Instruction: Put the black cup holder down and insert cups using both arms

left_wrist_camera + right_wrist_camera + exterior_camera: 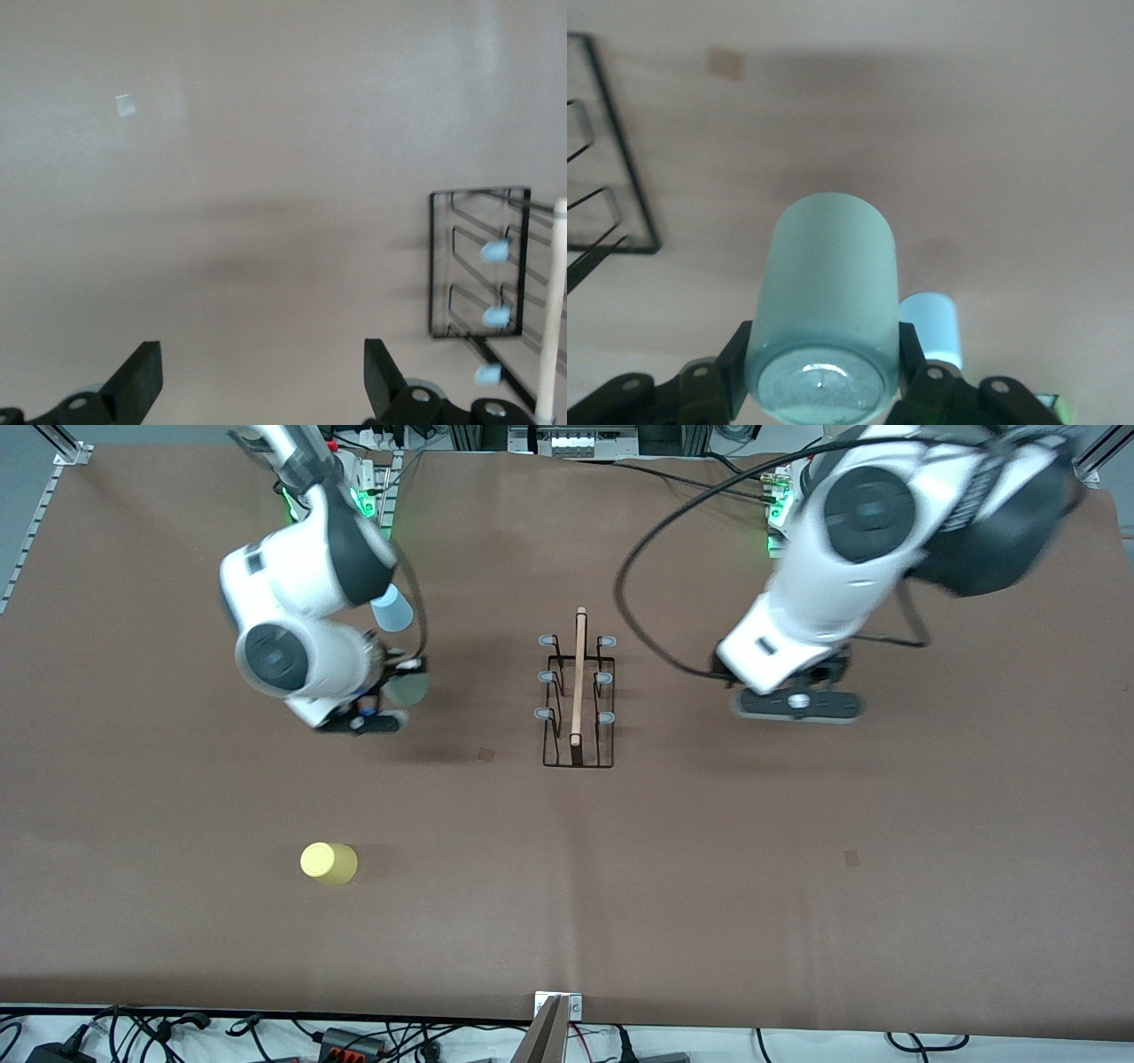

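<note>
I need to let go of the pale green cup with my right gripper on the black holder's peg (550,652) nearest the light blue cup.
The black cup holder (578,701) stands upright mid-table, its wooden rod on top and its pegs bare; it also shows in the left wrist view (479,263) and the right wrist view (607,208). My right gripper (396,692) is shut on the pale green cup (410,688), held above the table toward the right arm's end; the right wrist view shows the cup (829,292) between the fingers (735,367). The light blue cup (391,609) stands on the table below it (931,326). The yellow cup (329,863) stands nearer the front camera. My left gripper (797,703) (263,382) is open and empty over bare table beside the holder.
The brown mat (797,886) covers the table. Small paper marks lie on it (486,754) (851,857). Cables run along the table edge nearest the front camera and by the arms' bases.
</note>
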You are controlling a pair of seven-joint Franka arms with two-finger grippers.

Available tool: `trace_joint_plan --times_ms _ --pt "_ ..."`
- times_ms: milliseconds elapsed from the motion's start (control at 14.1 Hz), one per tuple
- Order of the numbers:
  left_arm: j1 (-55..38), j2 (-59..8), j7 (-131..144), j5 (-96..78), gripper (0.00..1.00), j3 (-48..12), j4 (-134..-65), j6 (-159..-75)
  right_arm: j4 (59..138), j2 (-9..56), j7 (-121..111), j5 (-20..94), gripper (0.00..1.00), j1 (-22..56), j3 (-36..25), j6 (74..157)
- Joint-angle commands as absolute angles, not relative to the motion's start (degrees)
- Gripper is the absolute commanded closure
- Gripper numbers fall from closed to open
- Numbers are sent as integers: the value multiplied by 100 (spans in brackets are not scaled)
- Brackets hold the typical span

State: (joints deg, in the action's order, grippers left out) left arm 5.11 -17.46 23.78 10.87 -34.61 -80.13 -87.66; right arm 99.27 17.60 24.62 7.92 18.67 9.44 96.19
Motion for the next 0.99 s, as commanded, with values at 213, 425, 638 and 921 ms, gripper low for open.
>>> trace_joint_plan --times_ms 213,425,638,921 --pt "1274 -1310 1151 826 0 -3454 -8130 -8315 9537 1836 3471 966 79 2767 1248 9703" --pt "1108 -995 357 573 0 -2711 -8479 -8568 9396 2056 3927 1143 79 3084 1248 10097" --pt "84 -494 -158 123 0 -983 -9121 -8990 9317 2328 4227 1143 79 3339 1248 10423" --pt "-1037 -238 140 167 0 413 -9526 -9035 9299 2548 4394 1151 79 3506 1248 10679"
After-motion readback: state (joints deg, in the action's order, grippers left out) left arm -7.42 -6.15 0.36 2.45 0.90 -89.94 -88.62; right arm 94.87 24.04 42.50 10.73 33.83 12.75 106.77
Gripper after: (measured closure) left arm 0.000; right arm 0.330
